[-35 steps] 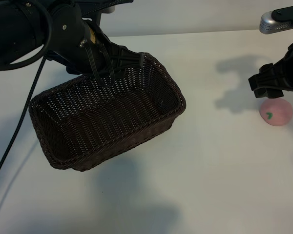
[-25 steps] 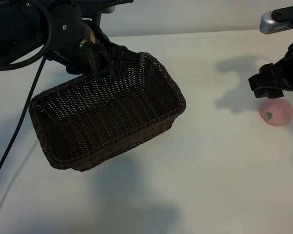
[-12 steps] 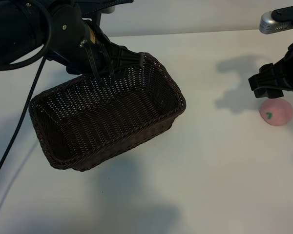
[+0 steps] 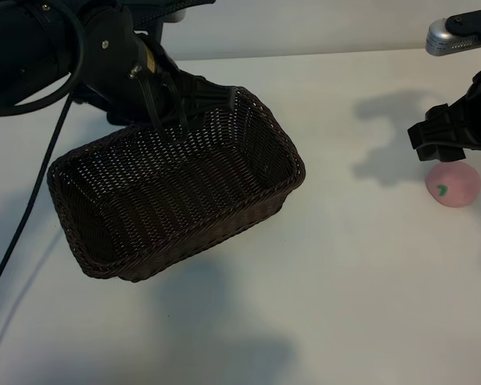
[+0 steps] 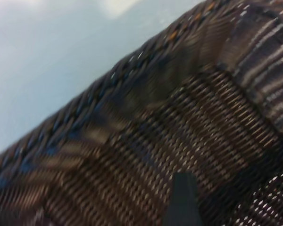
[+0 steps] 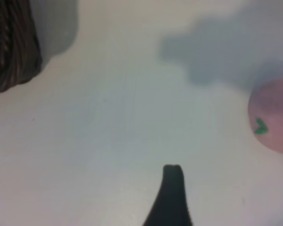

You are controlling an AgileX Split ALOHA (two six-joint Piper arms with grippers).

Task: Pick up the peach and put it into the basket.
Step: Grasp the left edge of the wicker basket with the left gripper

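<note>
My left gripper is going to close on the rim of the short side (image 4: 62,210) of the wicker basket, the side farthest from the peach.
The peach (image 4: 453,184), small, pale pink with a green mark, lies on the white table at the far right; the right wrist view also shows the peach (image 6: 273,117). My right gripper (image 4: 447,149) hovers just behind and above it, open and empty, with one dark finger (image 6: 172,193) in the wrist view beside the fruit, not touching. The dark brown wicker basket (image 4: 260,120) sits centre-left. My left gripper (image 4: 170,111) is at its far rim, open, its fingers hovering above the basket. One finger (image 5: 181,200) shows before the weave of the basket (image 5: 132,122).
The bulky left arm and a black cable (image 4: 32,200) crowd the table's left side. A corner of the basket (image 6: 9,52) appears in the right wrist view, with bare white table (image 4: 361,265) between basket and peach.
</note>
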